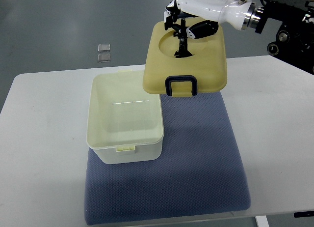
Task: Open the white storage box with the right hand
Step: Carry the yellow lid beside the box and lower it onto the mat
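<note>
My right gripper should release the yellow lid flat on the blue mat [202, 128] close beside the white storage box. The lid now hangs tilted in the air.
The white storage box [125, 120] stands uncovered on the blue mat [196, 158], its inside bare. Its mustard-yellow lid [196, 65] hangs in the air to the box's upper right, tilted, with a dark blue latch [181, 85] on its near edge. My right hand [189, 20] comes in from the top right, white with black fingers [202, 28], and is shut on the lid's dark handle [182, 42] at the lid's middle. The left arm does not show.
The mat lies on a white table [44, 138]. Two small clear squares [103, 52] lie on the grey floor beyond the table's far edge. Dark robot hardware [289, 30] sits at the top right corner.
</note>
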